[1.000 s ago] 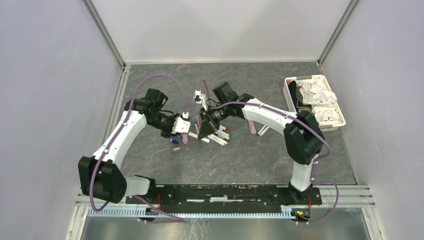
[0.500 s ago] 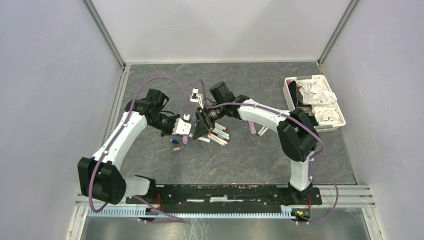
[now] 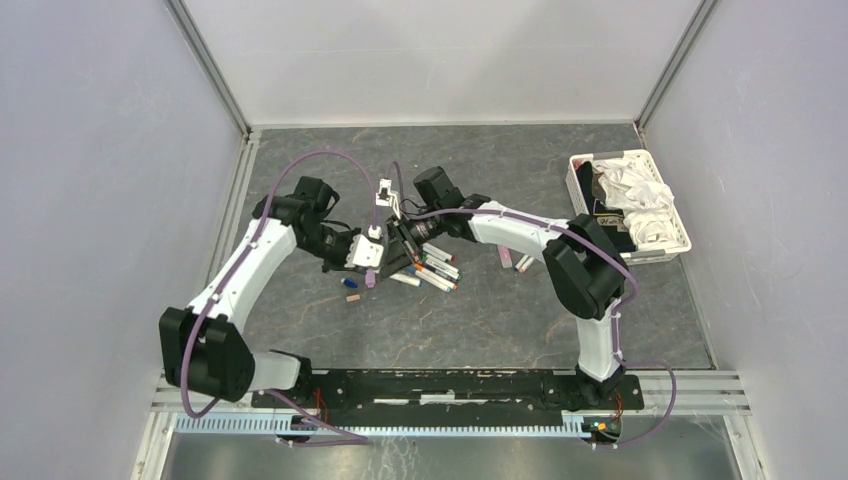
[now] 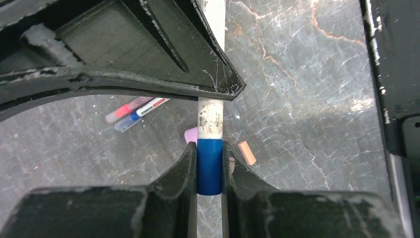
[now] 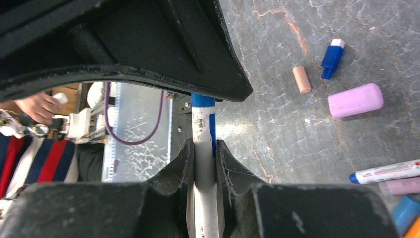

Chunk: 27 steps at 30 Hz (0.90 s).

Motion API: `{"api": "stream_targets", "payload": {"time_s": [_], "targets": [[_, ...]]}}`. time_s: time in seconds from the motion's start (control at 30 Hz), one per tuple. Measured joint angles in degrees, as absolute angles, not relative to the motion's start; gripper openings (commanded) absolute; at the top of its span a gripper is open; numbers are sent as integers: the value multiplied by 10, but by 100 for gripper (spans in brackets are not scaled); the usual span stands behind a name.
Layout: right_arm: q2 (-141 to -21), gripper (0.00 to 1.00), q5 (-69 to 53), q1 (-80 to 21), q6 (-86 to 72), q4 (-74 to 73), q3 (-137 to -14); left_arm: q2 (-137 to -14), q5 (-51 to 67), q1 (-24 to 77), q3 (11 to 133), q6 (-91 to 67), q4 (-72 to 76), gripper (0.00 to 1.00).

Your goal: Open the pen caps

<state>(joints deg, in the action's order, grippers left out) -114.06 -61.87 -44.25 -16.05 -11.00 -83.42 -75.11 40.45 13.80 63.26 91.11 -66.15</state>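
Next, my right gripper releases the white pen body, now held at mid-table, on the table (image 3: 509, 261), against the pink pen on its side toward the basket.
Both grippers hold one pen at mid-table. My left gripper (image 4: 209, 148) is shut on its blue pen cap (image 4: 209, 166), which is still seated on the white barrel (image 4: 210, 119). My right gripper (image 5: 203, 146) is shut on that white barrel (image 5: 203, 129), with the blue cap (image 5: 202, 100) just beyond its fingertips. In the top view the left gripper (image 3: 375, 258) and the right gripper (image 3: 398, 250) nearly touch. Loose caps lie on the table below: orange (image 5: 301, 79), blue (image 5: 329, 58) and pink (image 5: 355, 100).
A pile of white pens (image 3: 432, 270) lies just right of the grippers, and three more pens (image 3: 515, 260) lie further right. A white basket (image 3: 681, 238) of white cloth stands at the right wall. Loose caps (image 3: 352, 290) lie below the left gripper.
My right gripper has moved slightly left, closer to the left gripper. The left arm has hardly moved.
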Motion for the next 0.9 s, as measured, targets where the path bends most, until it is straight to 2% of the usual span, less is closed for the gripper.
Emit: {"api": "stream_targets", "payload": {"time_s": [0.17, 0.33, 0.53, 0.77, 0.9], "targets": [[-1104, 0, -577, -441, -122, -92, -789, -798, 420, 105, 664, 923, -700, 2], [-1061, 0, -556, -414, -86, -160, -706, -813, 365, 5, 691, 950, -681, 2], [-1034, 0, -493, -352, -77, -204, -647, -808, 364, -1, 643, 953, -618, 2], [-915, 0, -275, -217, -165, -168, -587, -820, 375, 17, 567, 879, -517, 4], [-885, 0, -139, -196, -217, -148, -563, -841, 356, 33, 523, 846, -467, 9]]}}
